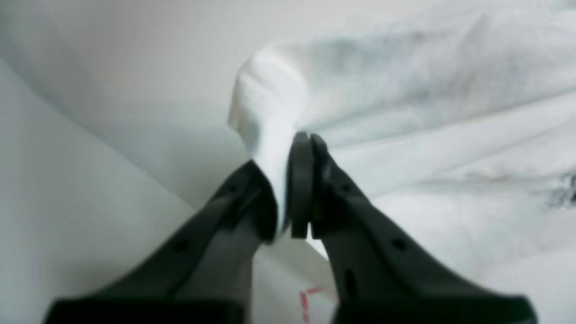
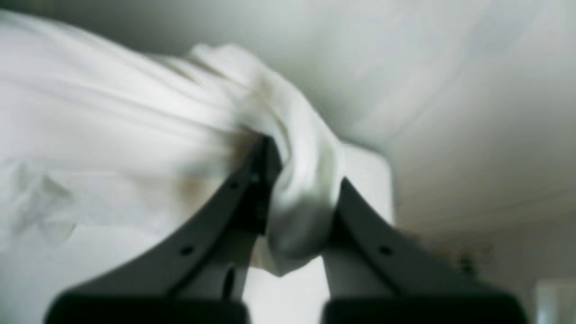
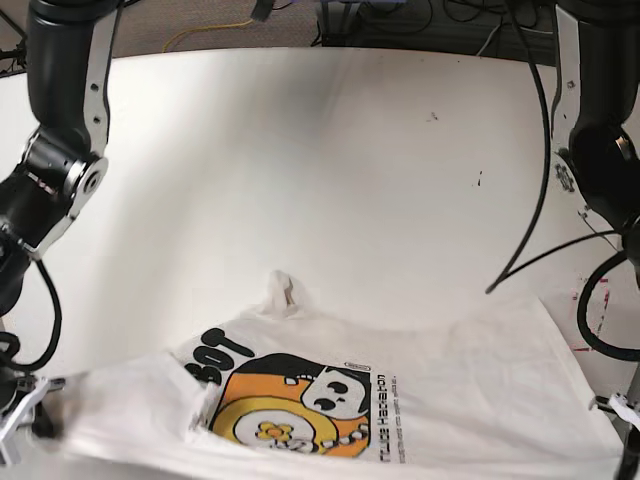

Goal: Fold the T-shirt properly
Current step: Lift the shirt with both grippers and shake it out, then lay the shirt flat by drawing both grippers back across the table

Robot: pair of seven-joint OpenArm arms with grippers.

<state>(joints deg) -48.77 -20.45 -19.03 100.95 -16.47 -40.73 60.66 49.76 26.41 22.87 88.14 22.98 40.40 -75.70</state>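
I need to let go of the T-shirt's end in my right gripper on the bare white table [image 3: 112, 145] toward the table's near right corner, close to my base.
The cream T-shirt [image 3: 460, 385] lies stretched across the near edge of the table, its orange, yellow and black cartoon graphic [image 3: 290, 410] facing up. In the left wrist view my left gripper [image 1: 284, 180] is shut on a bunched fold of the T-shirt [image 1: 427, 90]. The right wrist view has my right gripper [image 2: 302, 180] shut on a thick wad of the T-shirt [image 2: 90, 112]. From the base view the two held ends sit at the shirt's far left and far right; the right gripper [image 3: 35, 412] is blurred at the bottom left, and the left one is cut off at the bottom right.
The white table [image 3: 350, 150] stretches away behind the shirt. Black cables [image 3: 530, 200] hang along the left arm [image 3: 600, 150] at the right side. The right arm [image 3: 60, 150] stands at the left. Red marks [image 3: 590, 310] sit near the right edge.
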